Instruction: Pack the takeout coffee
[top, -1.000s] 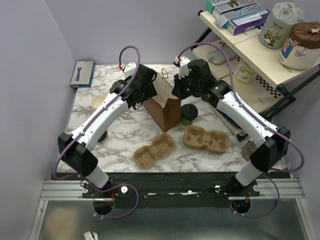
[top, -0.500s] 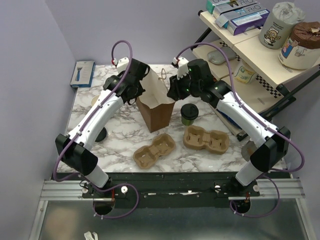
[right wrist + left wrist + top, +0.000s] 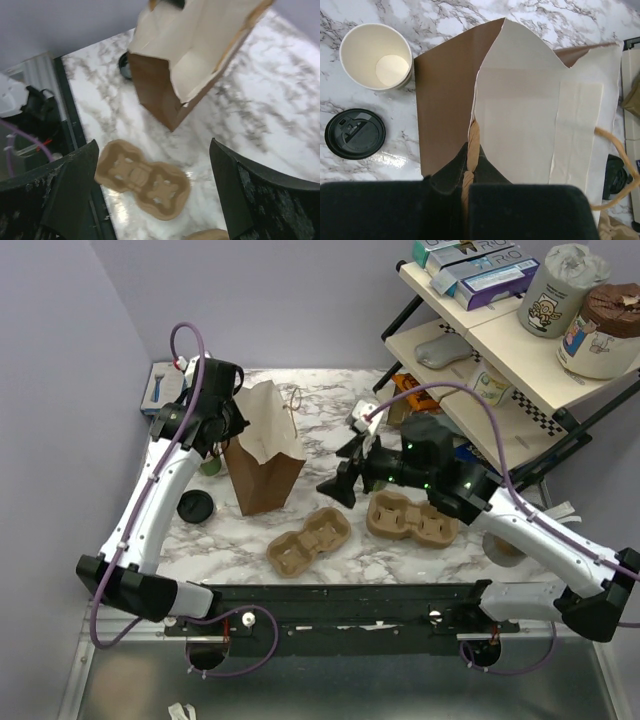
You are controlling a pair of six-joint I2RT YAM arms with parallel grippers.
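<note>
My right gripper will close on the narrow middle part (image 3: 309, 540) (image 3: 139, 176) of the pulp cup tray that is nearest to the brown paper bag.
The brown paper bag (image 3: 262, 445) stands upright and open at the back left of the marble table (image 3: 330, 390). My left gripper (image 3: 215, 420) is at its top left edge. In the left wrist view this gripper (image 3: 467, 165) is shut on the bag's twisted paper handle, above the bag's pale inside (image 3: 530, 115). My right gripper (image 3: 342, 468) hangs open and empty to the right of the bag. In its own view the gripper (image 3: 154, 150) sits over a pulp tray (image 3: 145, 182), with the bag (image 3: 185, 65) ahead. The takeout coffee is partly hidden, with the right wrist over the spot where it stands.
A lidless green cup (image 3: 376, 57) and a loose black lid (image 3: 355, 134) lie left of the bag. Two brown pulp cup trays (image 3: 308, 538) (image 3: 410, 518) rest near the front edge. A shelf rack (image 3: 500, 350) with boxes and tubs stands at the right.
The left gripper shut on the bag's handle and pulled the bag to the left. The right gripper let go of the bag's rim, opened wide and drew back toward the front.
</note>
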